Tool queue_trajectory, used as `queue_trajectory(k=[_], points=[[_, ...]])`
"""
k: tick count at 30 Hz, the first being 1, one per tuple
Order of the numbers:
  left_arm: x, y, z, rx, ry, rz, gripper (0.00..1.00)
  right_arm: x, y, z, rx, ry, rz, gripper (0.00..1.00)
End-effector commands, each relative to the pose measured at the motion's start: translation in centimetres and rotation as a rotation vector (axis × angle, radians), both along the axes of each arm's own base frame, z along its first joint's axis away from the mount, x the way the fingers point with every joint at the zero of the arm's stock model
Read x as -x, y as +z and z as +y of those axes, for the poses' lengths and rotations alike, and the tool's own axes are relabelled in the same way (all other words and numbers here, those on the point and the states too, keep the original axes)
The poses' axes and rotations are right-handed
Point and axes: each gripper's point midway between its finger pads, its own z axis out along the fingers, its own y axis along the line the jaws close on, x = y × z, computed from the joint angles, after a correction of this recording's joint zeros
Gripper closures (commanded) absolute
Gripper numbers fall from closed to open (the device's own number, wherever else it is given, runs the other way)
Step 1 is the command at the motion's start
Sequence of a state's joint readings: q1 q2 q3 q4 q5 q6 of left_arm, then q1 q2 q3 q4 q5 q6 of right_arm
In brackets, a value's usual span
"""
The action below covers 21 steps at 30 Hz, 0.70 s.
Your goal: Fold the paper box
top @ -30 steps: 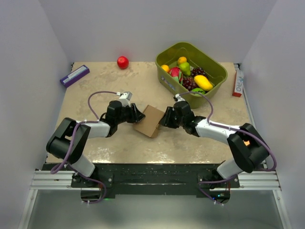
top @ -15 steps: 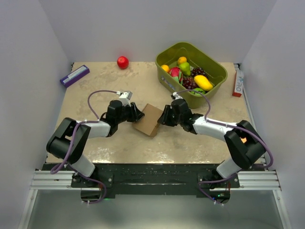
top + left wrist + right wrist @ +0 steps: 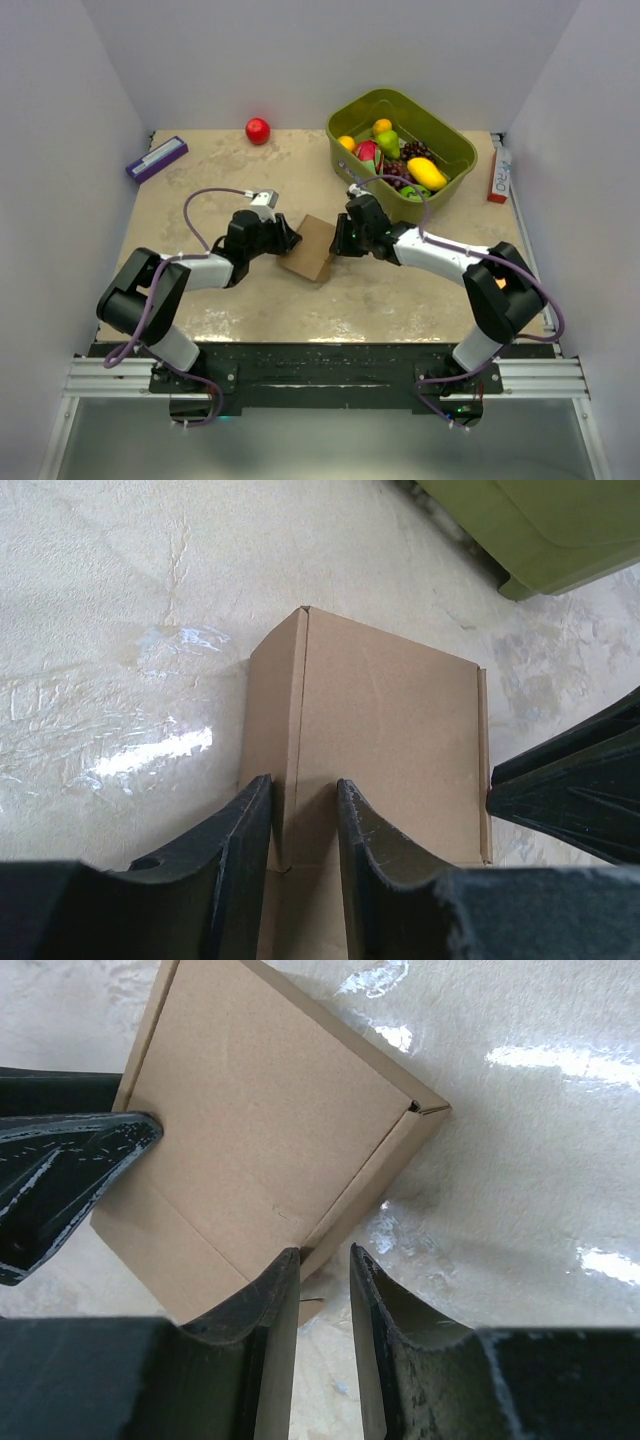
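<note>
The nearly closed fingers of my left gripper touch only the paper box's corner edge, so they should open wide and take the box across its body point(image 3: 385, 735).
The paper box point(image 3: 312, 250) is a small open brown cardboard box with an end flap sticking out, lying flat mid-table, also seen in the left wrist view point(image 3: 390, 720) and the right wrist view point(image 3: 250, 1110). My left gripper point(image 3: 291, 241) rests against its left side. Its two dark fingers point(image 3: 300, 805) stand only a narrow slit apart, set at the near corner edge of the box. My right gripper point(image 3: 341, 242) is at the box's right side, its jaws equally close together point(image 3: 320, 1260). One right finger overlaps the box's edge, and bare table shows in the slit.
A green bin point(image 3: 455, 150) full of fruit stands behind the right arm, its corner also showing in the left wrist view point(image 3: 560, 530). A red apple point(image 3: 258, 130) sits at the back. A purple-and-white flat box point(image 3: 157, 158) lies far left. A red-and-white slim box point(image 3: 498, 172) lies far right.
My right gripper has moved back and to the left along the box's right side. The box has shifted slightly with it. The left arm has barely moved.
</note>
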<state>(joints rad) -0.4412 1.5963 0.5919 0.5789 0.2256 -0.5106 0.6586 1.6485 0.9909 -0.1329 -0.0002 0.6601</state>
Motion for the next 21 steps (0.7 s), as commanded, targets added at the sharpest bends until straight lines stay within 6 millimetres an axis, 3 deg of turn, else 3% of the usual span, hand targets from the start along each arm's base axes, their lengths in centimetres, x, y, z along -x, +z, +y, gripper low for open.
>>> queue_trajectory(k=[1,7,14,18,21], points=[[2.0,2.0,-3.1,0.049,-0.138,-0.031,0.65,1.3,-4.8,-4.5,0.292,-0.025,0.08,0.71],[2.5,2.4,-3.3,0.081,-0.138,-0.027,0.65,2.0,-5.2,-3.0,0.236,0.002,0.109,0.69],[2.5,4.6,-3.1,0.114,-0.11,-0.04,0.62,0.7,0.0,0.0,-0.012,-0.021,0.053,0.56],[2.8,5.6,-3.0,0.122,-0.11,-0.045,0.59,-0.5,3.8,-0.3,-0.124,-0.058,-0.02,0.44],[3.0,6.3,-2.7,0.124,-0.102,-0.055,0.53,-0.5,4.8,-0.3,-0.2,-0.069,-0.042,0.38]])
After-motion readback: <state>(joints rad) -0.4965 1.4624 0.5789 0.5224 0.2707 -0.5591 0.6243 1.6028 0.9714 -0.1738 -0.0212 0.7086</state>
